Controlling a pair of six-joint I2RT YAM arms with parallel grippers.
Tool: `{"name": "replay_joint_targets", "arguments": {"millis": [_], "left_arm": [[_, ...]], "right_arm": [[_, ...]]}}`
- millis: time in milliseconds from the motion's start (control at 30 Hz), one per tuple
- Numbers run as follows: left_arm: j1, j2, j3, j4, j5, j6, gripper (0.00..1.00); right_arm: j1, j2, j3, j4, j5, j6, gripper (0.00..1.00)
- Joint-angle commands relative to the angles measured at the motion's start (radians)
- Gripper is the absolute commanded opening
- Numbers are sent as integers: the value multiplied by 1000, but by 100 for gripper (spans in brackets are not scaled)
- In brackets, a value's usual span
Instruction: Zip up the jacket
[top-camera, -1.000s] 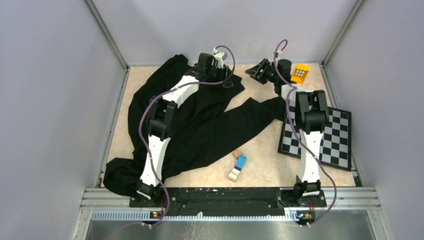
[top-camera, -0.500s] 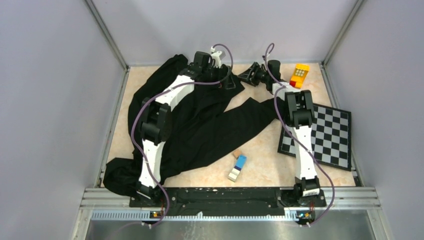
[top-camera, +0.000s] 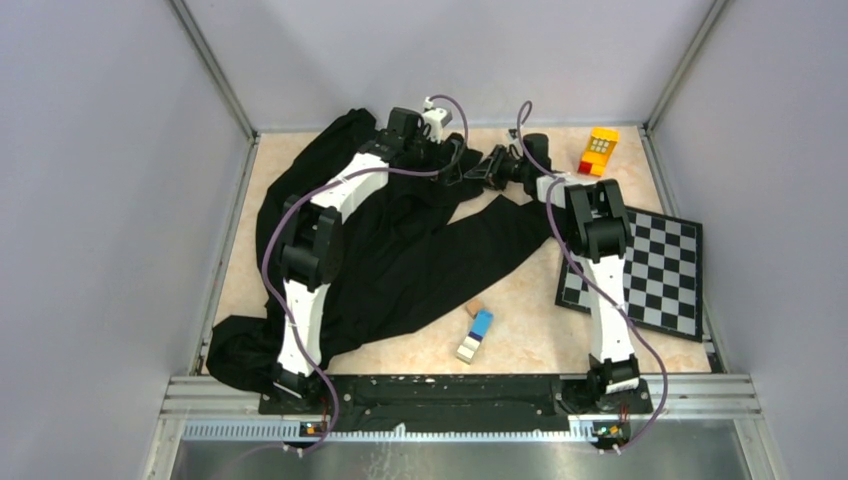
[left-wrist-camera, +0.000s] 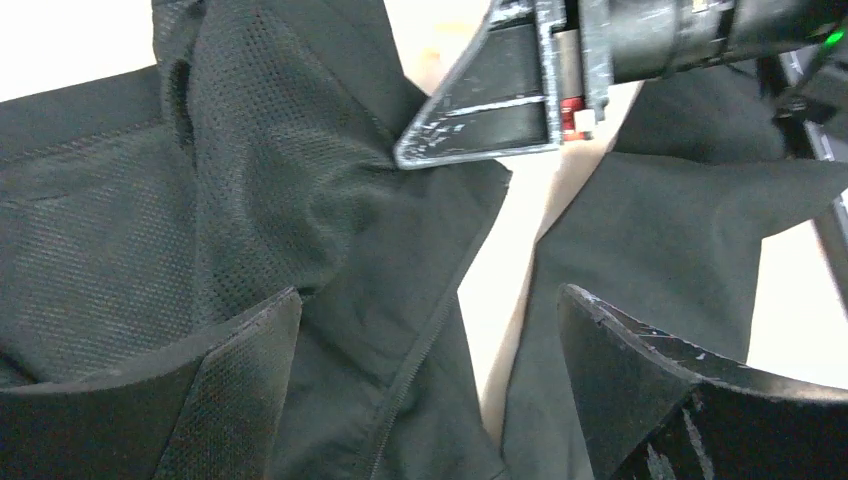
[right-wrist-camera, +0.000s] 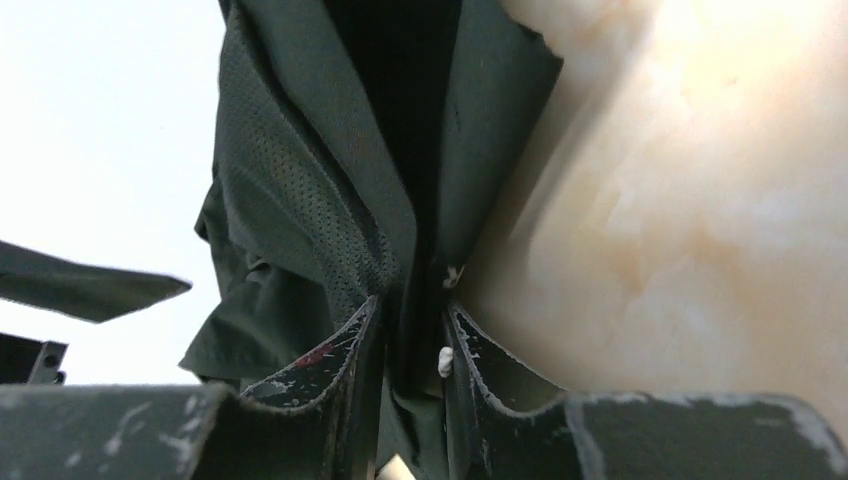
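Observation:
A fold of the jacket is pinched in my right gripper, so next I grip the zipper edge (left-wrist-camera: 427, 345) with my left gripper and lift it for my right gripper to take.
The black jacket (top-camera: 400, 260) lies rumpled over the left and middle of the table. My left gripper (top-camera: 455, 162) is open at the jacket's far edge. In the left wrist view (left-wrist-camera: 430, 295) its fingers straddle a fabric flap with a zipper edge (left-wrist-camera: 420, 350), not gripping it. My right gripper (top-camera: 482, 168) is right beside it. In the right wrist view (right-wrist-camera: 410, 340) it is shut on a fold of the jacket (right-wrist-camera: 290, 230). The right gripper also shows in the left wrist view (left-wrist-camera: 490, 100), its tip on the fabric.
A black-and-white chequered board (top-camera: 660, 270) lies at the right under the right arm. A yellow and red toy block (top-camera: 600, 150) sits at the far right. A small blue and white block (top-camera: 476, 335) lies near the front middle. Walls close in on three sides.
My right gripper has moved left and a little nearer, from bare table to the jacket's far edge beside the left gripper. The left gripper has barely moved.

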Motion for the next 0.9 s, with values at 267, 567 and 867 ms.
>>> {"name": "replay_joint_targets", "arguments": {"millis": [267, 567, 867], "left_arm": [[-130, -64, -131, 174, -207, 415, 99], [-205, -66, -252, 394, -375, 511, 99], [-241, -15, -253, 488, -529, 554, 89]], "right_arm": [[0, -165, -76, 33, -10, 228, 0], [8, -221, -103, -100, 76, 455, 0], [24, -299, -230, 0, 130, 670, 0]]}}
